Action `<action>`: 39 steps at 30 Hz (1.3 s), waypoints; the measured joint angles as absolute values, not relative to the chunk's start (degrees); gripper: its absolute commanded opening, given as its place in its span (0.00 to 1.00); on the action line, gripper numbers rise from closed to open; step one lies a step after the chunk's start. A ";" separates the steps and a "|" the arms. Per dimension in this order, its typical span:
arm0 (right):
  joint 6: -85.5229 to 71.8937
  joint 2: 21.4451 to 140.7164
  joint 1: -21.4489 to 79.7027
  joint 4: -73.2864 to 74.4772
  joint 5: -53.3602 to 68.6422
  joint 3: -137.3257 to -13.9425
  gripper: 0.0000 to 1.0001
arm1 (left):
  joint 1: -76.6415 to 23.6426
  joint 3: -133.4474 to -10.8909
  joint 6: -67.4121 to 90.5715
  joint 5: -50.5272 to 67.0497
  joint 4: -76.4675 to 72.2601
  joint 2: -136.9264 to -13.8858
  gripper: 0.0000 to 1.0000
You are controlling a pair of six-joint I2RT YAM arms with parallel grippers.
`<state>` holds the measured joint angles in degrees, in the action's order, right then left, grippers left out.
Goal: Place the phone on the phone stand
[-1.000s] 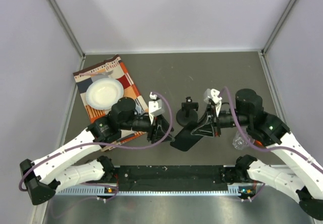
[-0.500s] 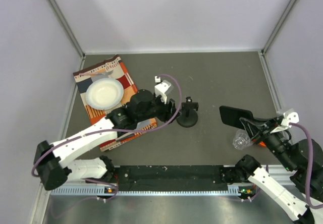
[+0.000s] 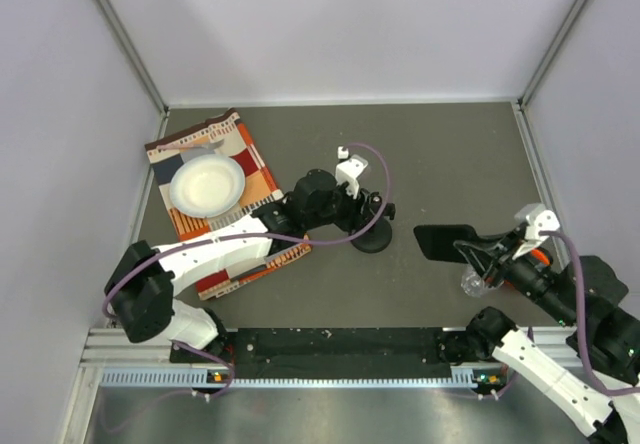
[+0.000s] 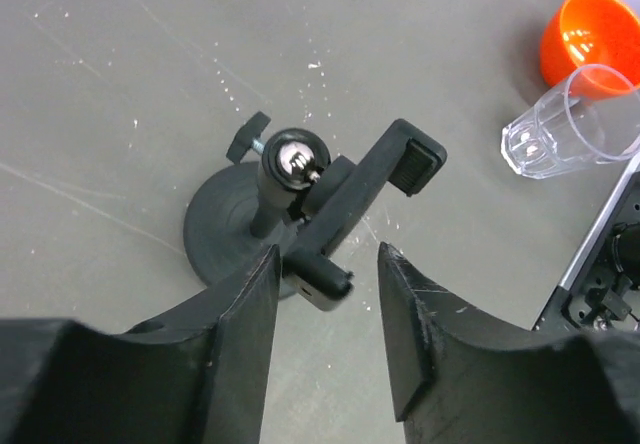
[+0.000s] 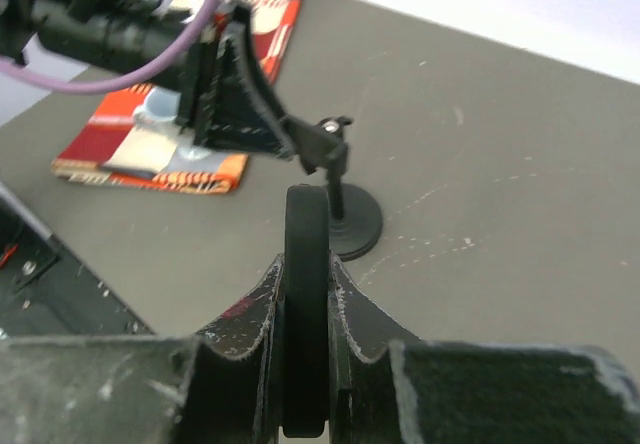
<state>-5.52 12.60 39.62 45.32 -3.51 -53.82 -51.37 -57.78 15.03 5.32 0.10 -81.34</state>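
Note:
The clamp bracket lies at a slant across the open fingers of my left gripper, so that gripper should back away, line up square and grip the bracket's lower end (image 4: 320,278) before the phone comes.
The phone (image 3: 438,241), a thin black slab, hangs above the table at the right with my right gripper (image 3: 482,255) shut on its near end. The right wrist view shows the phone (image 5: 305,226) edge-on between the fingers of my right gripper (image 5: 305,269). The phone stand (image 3: 374,241) stands at the table's middle on its round base. My left gripper (image 3: 368,214) is at its top and open. In the left wrist view the stand's clamp bracket (image 4: 362,192) tilts over the base (image 4: 222,232). Its lower end lies between the tips of my left gripper (image 4: 328,254), close to the left finger (image 4: 245,334).
An orange-checked cloth (image 3: 240,144) with a white bowl (image 3: 207,184) lies at the back left, under my left arm. A clear plastic cup (image 3: 478,282) standing upright and an orange bowl (image 4: 595,49) are at the right. Grey walls close three sides.
My right gripper carried the phone right, then came slightly back left. My left arm reached right from the cloth's edge to the stand's top.

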 measured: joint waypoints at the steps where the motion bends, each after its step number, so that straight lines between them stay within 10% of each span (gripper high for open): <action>1: -5.43 13.56 39.62 45.45 -1.80 -53.82 0.00 | -51.37 -58.17 14.72 5.15 -0.12 -81.97 0.32; 6: -4.21 17.28 39.62 45.60 6.20 -53.82 0.00 | -51.22 -61.10 12.21 6.15 0.21 -84.73 0.00; 22: 4.36 36.07 39.62 45.82 30.30 -54.59 0.00 | -50.59 -67.07 -9.45 20.45 16.75 -83.64 0.00; 25: 4.97 38.13 39.62 45.89 31.48 -54.59 0.00 | -50.22 -68.07 -11.42 21.15 19.27 -83.64 0.17; 30: 4.51 34.70 39.62 45.84 32.36 -54.59 0.00 | -48.53 -68.12 -11.05 21.32 19.81 -83.74 0.76; 39: 1.21 28.58 39.62 46.00 32.25 -54.59 0.00 | -46.74 -61.14 1.43 20.47 15.22 -73.87 0.66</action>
